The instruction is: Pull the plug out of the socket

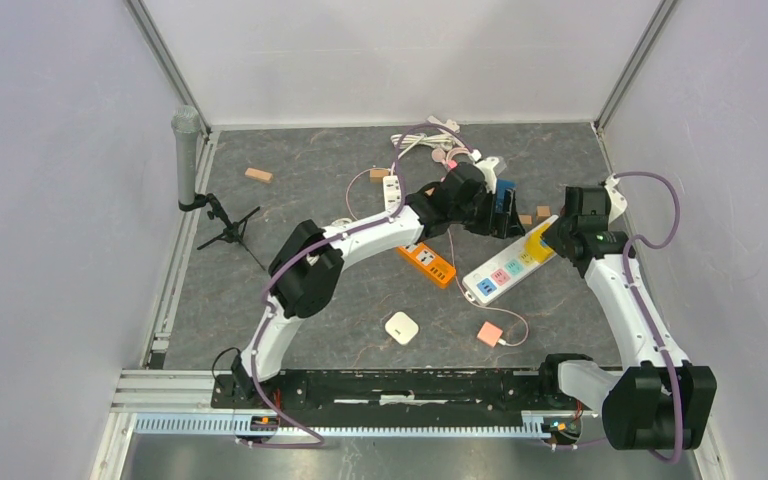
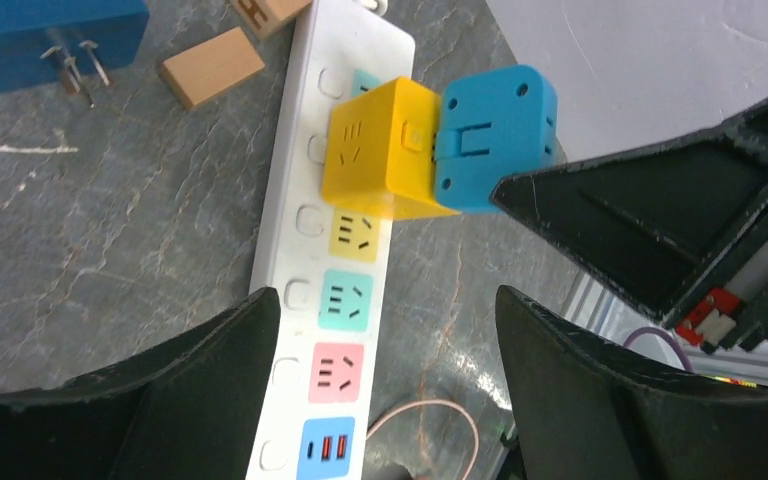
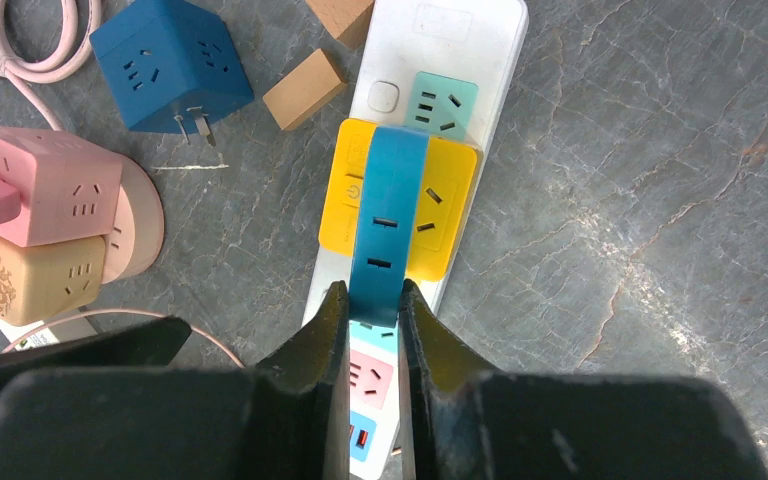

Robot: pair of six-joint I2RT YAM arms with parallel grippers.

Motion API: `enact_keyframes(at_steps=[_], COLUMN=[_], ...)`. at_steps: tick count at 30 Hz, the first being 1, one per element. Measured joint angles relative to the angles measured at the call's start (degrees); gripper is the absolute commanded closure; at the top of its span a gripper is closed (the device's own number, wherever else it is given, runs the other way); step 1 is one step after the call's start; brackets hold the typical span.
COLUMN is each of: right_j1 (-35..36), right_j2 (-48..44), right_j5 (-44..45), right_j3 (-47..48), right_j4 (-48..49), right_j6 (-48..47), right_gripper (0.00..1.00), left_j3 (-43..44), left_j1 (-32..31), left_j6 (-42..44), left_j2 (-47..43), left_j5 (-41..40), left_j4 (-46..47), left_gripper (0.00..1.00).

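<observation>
The robot's right gripper should set the blue plug down on the bare table (image 1: 598, 302) (image 3: 740, 197) between the white power strip and the side of the table.
A white power strip (image 1: 493, 276) lies on the table with a yellow cube socket (image 3: 444, 205) plugged into it. A flat blue plug (image 3: 388, 215) sits on top of the yellow cube. My right gripper (image 3: 373, 296) is shut on the near end of the blue plug, with a finger on each side. In the left wrist view the blue plug (image 2: 495, 135) sticks out of the top of the yellow cube (image 2: 375, 150). My left gripper (image 2: 385, 310) is open above the strip's (image 2: 295, 160) coloured sockets, holding nothing.
A dark blue cube adapter (image 3: 170, 65), wooden blocks (image 3: 303, 88) and pink and tan adapters (image 3: 55, 185) lie beside the strip. An orange strip (image 1: 427, 262), a white square charger (image 1: 401, 328), a pink block with cable (image 1: 489, 333) and a microphone stand (image 1: 188, 150) are also here.
</observation>
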Motion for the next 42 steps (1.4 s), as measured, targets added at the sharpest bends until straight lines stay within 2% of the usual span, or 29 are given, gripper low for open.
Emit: enact_keyframes(at_steps=[8, 12, 22, 28, 36, 42], right_j1=[0.0, 0.0, 0.0, 0.0, 0.0, 0.07], right_j2=[-1.49, -2.05, -2.03, -1.46, -0.07, -0.31], right_j5=[-1.09, -1.29, -2.29, -2.38, -2.19, -1.07], right_j3=[-1.6, -2.29, -2.23, -0.96, 4.81, 8.13], right_j4=[1.68, 2.64, 3.02, 2.21, -0.57, 3.13], right_j6=[-0.74, -0.81, -1.77, -2.62, -5.38, -6.58], right_gripper=[1.0, 1.0, 1.0, 1.0, 1.0, 1.0], left_j3=[9.07, 14.29, 16.98, 18.05, 18.67, 18.86], left_j1=[-1.16, -1.99, -2.34, -2.34, -2.45, -2.47], left_j6=[-0.55, -0.59, -0.55, -0.48, -0.15, 0.17], left_j2=[7.5, 12.46, 17.9, 18.21, 18.91, 19.71], left_j5=[-0.11, -0.17, -0.5, -1.68, -3.52, -4.52], left_j4=[-0.52, -2.05, -5.73, -7.23, -10.27, -12.09], left_gripper=[0.35, 0.38, 0.43, 0.43, 0.44, 0.43])
